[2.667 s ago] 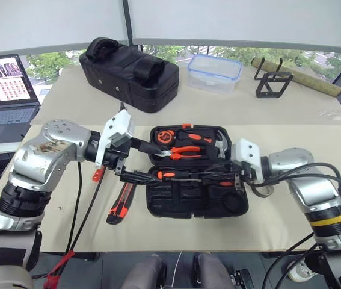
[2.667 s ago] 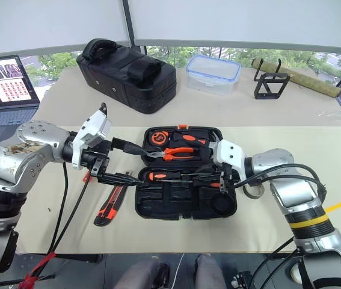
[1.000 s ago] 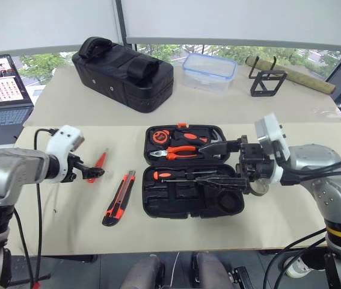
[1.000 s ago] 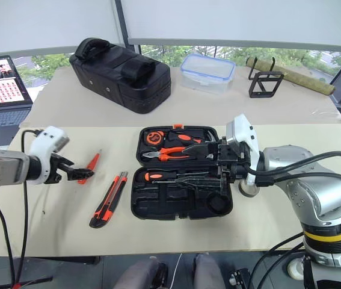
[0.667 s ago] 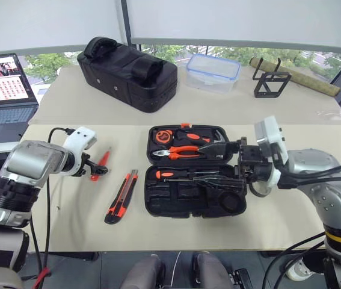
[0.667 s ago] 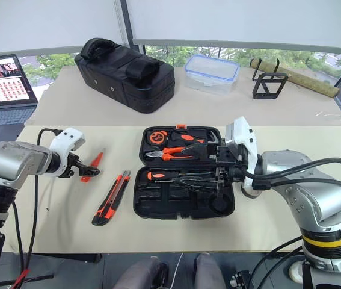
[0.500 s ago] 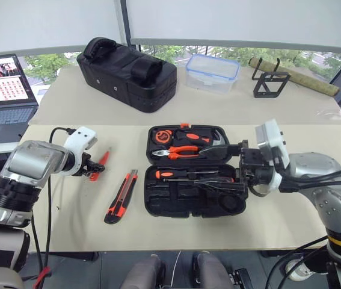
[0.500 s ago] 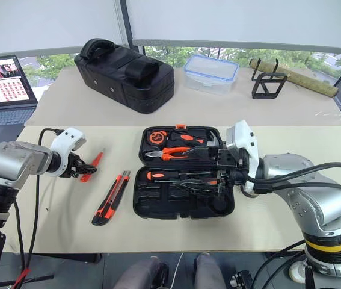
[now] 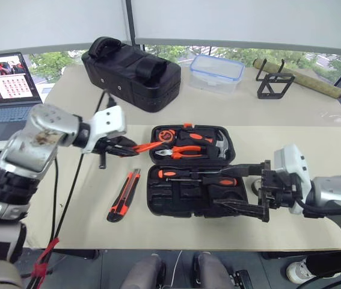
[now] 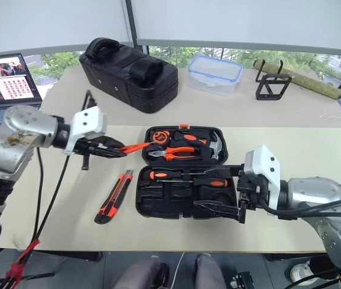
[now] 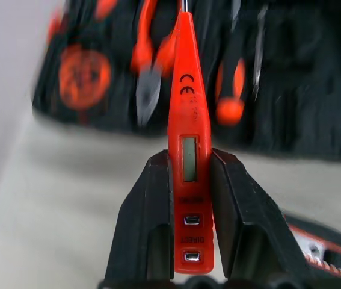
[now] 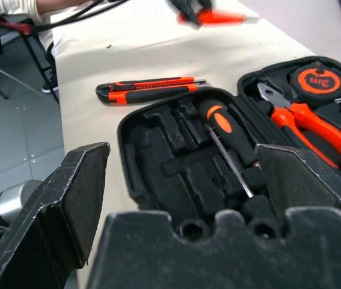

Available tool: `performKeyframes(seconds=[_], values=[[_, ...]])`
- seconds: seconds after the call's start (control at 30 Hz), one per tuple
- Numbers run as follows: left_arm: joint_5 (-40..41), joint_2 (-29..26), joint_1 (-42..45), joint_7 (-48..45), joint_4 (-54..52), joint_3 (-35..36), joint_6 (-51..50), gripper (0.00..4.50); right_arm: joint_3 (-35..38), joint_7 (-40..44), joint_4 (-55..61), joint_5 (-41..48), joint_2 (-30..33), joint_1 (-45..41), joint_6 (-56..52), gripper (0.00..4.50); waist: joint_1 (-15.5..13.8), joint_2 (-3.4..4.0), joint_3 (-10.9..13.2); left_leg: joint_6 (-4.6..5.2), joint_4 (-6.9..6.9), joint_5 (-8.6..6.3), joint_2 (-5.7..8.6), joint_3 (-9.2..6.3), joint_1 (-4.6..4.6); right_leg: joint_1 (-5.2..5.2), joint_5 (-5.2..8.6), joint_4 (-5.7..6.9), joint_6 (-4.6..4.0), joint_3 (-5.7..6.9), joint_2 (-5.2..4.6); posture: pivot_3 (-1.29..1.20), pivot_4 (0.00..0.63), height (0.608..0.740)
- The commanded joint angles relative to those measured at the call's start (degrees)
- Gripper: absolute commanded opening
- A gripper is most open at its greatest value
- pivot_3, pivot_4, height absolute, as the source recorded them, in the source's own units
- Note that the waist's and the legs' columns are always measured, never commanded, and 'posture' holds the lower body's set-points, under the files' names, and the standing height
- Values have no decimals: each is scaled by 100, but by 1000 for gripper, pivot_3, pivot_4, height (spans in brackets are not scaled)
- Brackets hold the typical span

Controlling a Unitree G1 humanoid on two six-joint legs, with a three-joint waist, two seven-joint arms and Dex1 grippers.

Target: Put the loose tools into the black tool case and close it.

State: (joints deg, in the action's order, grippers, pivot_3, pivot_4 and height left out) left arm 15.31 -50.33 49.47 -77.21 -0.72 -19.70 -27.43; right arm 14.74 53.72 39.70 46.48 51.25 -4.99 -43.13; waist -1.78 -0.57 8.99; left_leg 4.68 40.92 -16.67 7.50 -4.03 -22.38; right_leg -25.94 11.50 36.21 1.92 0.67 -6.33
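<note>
My left gripper will let go of the orange tester in the near half's empty slot [image 9: 178,186] [image 11: 286,69] beside the two screwdrivers.
The black tool case [image 9: 191,201] lies open on the near table. Two black-and-orange screwdrivers [image 9: 179,174] rest in its near half. My left gripper [image 11: 189,155] is shut on the small orange tester screwdriver [image 11: 185,90]. It holds the tester above the table just left of the case, with the tip [image 9: 152,145] pointing at the case's far half. The black-and-orange utility knife [image 9: 124,194] lies on the table left of the case. My right gripper [image 9: 242,189] stands wide open at the case's right near corner, with nothing between its fingers.
Orange pliers [image 9: 185,150], a tape measure [image 9: 165,135] and a hammer [image 9: 223,144] sit in the case's far half. On the far table are a bulky black bag [image 9: 131,66], a clear lidded box [image 9: 215,72], a wire stand [image 9: 273,84] and a rolled mat [image 9: 299,77]. A laptop [image 9: 5,90] is at the left.
My left gripper shut on the tester screwdriver, lifted it off the table and carried it right towards the case. My right gripper, already open, drew back to the case's near right corner.
</note>
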Motion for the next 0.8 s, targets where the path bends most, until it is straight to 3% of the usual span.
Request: performKeyframes(seconds=[0.03, 0.1, 0.47, 0.8], values=[[-178, 450, 265, -556, 5, -527, 120, 399, 282, -161, 238, 203, 82, 84, -22, 4500, 10, -1, 0, 1, 0, 0, 0, 0, 0, -1, 0, 0, 0, 0, 1, 0, 150, 722], [-409, 669, 308, -612, 84, -780, 200, 399, 283, -252, 249, 221, 85, 91, -23, 4500, 31, -2, 1, 2, 0, 1, -2, 0, -3, -3, 0, 1, 0, 1, 3, 0, 150, 722], [-1172, 1293, 641, -432, 140, -1718, -1616, 399, 272, -637, 423, 335, 60, 286, -1, 4500, 85, -3, 1, 5, 1, 2, -4, 0, -6, -5, 0, 3, 0, -2, 11, 0, 150, 722], [-1476, 1752, 757, -100, 516, -2107, -2399, 399, 208, -754, 342, 326, 37, 161, 34, 4500, 70, -4, 0, 5, 3, 3, -4, 0, -2, -1, 0, 6, 1, -5, 13, 0, 150, 722]])
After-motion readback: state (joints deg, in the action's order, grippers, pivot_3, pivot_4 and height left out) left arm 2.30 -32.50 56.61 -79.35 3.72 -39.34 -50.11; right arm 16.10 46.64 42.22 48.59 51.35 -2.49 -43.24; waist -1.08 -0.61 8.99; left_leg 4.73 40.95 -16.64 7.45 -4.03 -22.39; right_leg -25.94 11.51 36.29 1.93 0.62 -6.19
